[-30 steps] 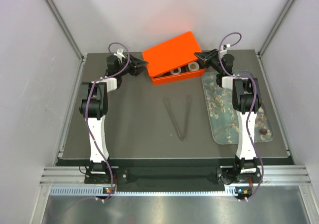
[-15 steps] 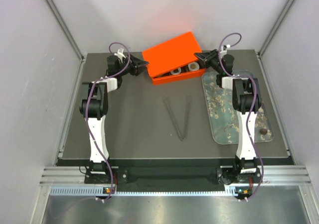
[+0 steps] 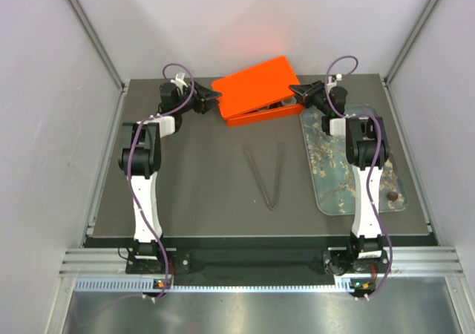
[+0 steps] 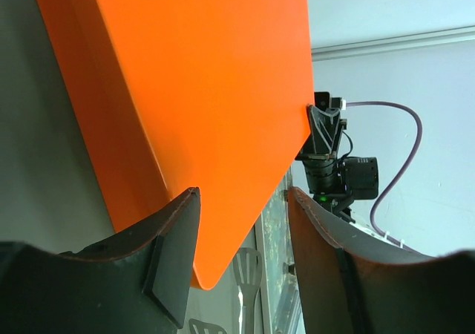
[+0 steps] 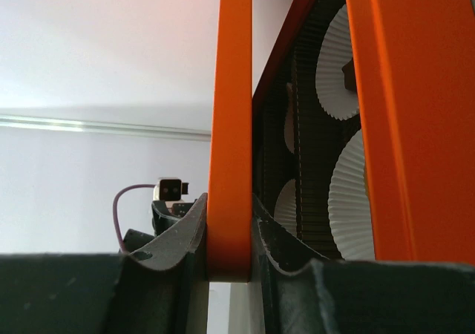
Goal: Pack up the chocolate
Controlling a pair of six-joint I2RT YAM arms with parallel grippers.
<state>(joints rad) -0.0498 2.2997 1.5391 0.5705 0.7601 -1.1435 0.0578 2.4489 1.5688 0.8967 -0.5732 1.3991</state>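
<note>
I should bring the lid over the white paper cups with my right gripper and let go of it there, on the orange box's base (image 3: 261, 88).
An orange box (image 3: 256, 96) stands at the back of the table, its lid (image 3: 252, 82) hanging low over the base. My right gripper (image 3: 298, 91) is shut on the lid's right edge (image 5: 230, 200), one finger on each face. Inside, white paper cups (image 5: 345, 193) show through the gap. My left gripper (image 3: 213, 100) is open at the box's left end, and the lid's corner (image 4: 215, 267) lies between its fingers. One brown chocolate (image 3: 391, 197) lies on the grey-blue tray (image 3: 356, 200) beside the right arm.
Dark tongs (image 3: 267, 174) lie in a V at mid-table, their slotted ends (image 4: 249, 271) showing past the lid. The tray runs along the table's right side under the right arm. Grey walls close in on three sides.
The lid has dropped lower over the base, hiding much of the cups from above. My right gripper has moved down with it. The left gripper has hardly moved.
</note>
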